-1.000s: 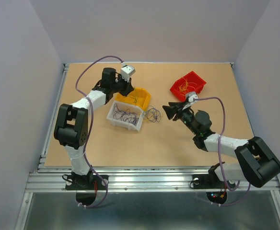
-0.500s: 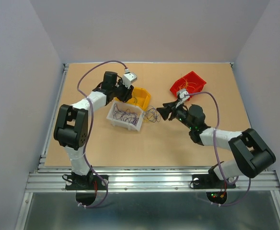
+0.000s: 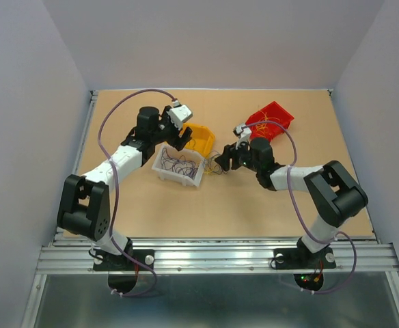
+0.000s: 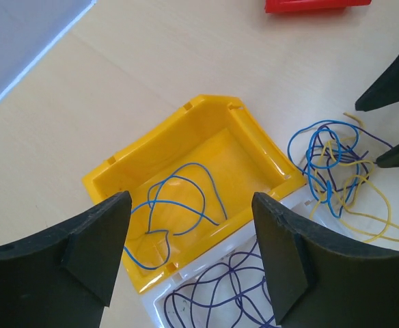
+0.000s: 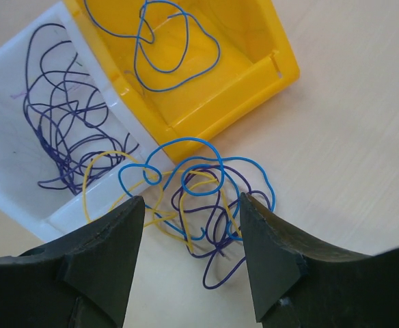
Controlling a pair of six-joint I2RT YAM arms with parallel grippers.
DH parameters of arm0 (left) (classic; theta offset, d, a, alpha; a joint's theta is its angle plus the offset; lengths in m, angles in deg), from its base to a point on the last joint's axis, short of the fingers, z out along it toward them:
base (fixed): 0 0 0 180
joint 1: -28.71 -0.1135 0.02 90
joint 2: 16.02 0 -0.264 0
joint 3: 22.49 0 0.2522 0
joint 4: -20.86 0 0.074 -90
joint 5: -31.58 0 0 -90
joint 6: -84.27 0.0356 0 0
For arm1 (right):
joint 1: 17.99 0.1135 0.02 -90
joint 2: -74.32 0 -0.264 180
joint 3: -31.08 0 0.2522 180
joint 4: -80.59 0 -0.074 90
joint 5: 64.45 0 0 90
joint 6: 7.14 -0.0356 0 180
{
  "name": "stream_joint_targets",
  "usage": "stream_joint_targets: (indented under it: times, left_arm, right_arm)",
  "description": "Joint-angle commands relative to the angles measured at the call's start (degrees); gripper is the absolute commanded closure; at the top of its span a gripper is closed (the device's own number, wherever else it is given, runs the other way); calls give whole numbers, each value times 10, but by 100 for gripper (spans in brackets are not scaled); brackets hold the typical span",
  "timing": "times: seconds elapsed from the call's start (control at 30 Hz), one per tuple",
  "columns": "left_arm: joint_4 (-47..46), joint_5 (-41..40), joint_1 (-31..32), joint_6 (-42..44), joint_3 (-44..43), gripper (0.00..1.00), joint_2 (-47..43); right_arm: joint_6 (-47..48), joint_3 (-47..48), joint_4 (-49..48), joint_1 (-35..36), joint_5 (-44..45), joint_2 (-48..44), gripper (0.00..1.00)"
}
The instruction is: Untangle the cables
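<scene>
My left gripper will go to the tangled clump next and close on the blue cable's loop (image 3: 209,158) (image 4: 309,156), on the side nearest the yellow bin.
A tangled clump of blue, yellow and purple cables (image 3: 217,162) (image 4: 336,171) (image 5: 203,195) lies on the table beside the white bin (image 3: 164,171) (image 5: 1,82). One yellow strand loops over that bin's rim. My right gripper (image 3: 222,162) (image 5: 190,201) is open, its fingers straddling the clump just above it. My left gripper (image 3: 180,139) (image 4: 191,205) hovers open and empty over the yellow bin (image 3: 204,137) (image 4: 186,113) (image 5: 213,96), which holds a blue cable (image 4: 186,167) (image 5: 165,41). Purple cables (image 3: 180,165) (image 4: 234,287) (image 5: 56,116) fill the white bin.
A red bin (image 3: 271,120) (image 4: 315,5) with orange-yellow wires stands at the back right. The yellow and white bins touch each other. The right gripper's fingers (image 4: 391,75) reach into the left wrist view at its right edge.
My left gripper has opened from shut above the yellow bin. My right arm has reached leftwards to the clump and its jaws have closed a little.
</scene>
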Motion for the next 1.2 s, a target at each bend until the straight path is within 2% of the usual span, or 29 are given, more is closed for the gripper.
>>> stream_joint_targets:
  times: [0.0,0.27,0.4,0.5,0.67,1.0,1.17]
  left_arm:
    - [-61,17,2,8,30,18,-40]
    - [-128,51,7,21,99,18,-109]
    - [-172,54,8,21,137,18,-140]
    - [-173,66,11,23,140,18,-139]
    - [-162,102,23,44,136,17,-119]
    - [-121,100,112,106,135,17,-84]
    - [-114,88,116,98,122,21,-66]
  right_arm:
    - [4,52,7,3,9,38,38]
    - [-6,98,6,3,13,92,49]
    - [-5,81,-30,3,-19,83,83]
    - [-6,57,-65,3,-53,48,99]
    - [14,-15,-118,3,-140,-14,99]
    - [37,-62,-122,3,-163,-85,100]
    - [38,-66,-124,4,-184,-90,100]
